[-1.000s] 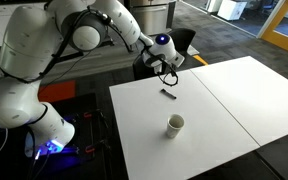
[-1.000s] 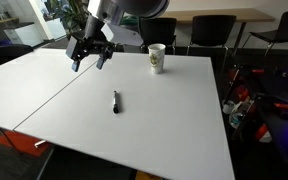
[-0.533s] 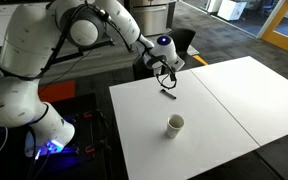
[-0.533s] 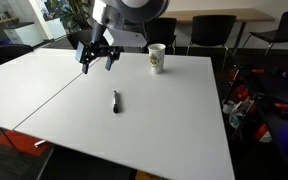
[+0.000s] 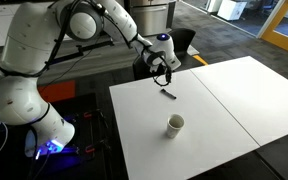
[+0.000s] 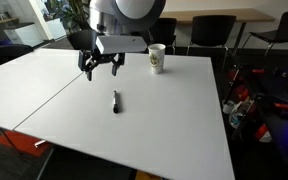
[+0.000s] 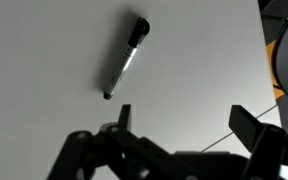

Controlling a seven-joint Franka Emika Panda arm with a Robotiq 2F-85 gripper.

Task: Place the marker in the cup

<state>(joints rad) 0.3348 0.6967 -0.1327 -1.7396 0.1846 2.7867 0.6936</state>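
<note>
My gripper is to move down to the black marker next and close on the marker's silver middle (image 5: 169, 95) (image 7: 122, 68), just below the marker's thick black end.
The black marker (image 5: 168, 95) lies flat on the white table; it also shows in the other exterior view (image 6: 114, 102) and in the wrist view (image 7: 125, 57). The off-white cup (image 5: 175, 124) stands upright on the table, apart from the marker, seen too in an exterior view (image 6: 157, 58). My gripper (image 5: 164, 78) hovers open and empty above the table, a little away from the marker; it shows in an exterior view (image 6: 101, 68) and in the wrist view (image 7: 184, 125), where the marker lies ahead of the fingers.
The white table (image 5: 224, 110) is two tops joined by a seam. Dark office chairs (image 6: 209, 35) stand along its far side. Equipment with blue lights (image 5: 49, 145) sits on the floor by my base. An orange object (image 7: 284, 65) shows past the table edge.
My gripper has moved over the table toward the marker and lowered a little. The marker and the cup have not moved.
</note>
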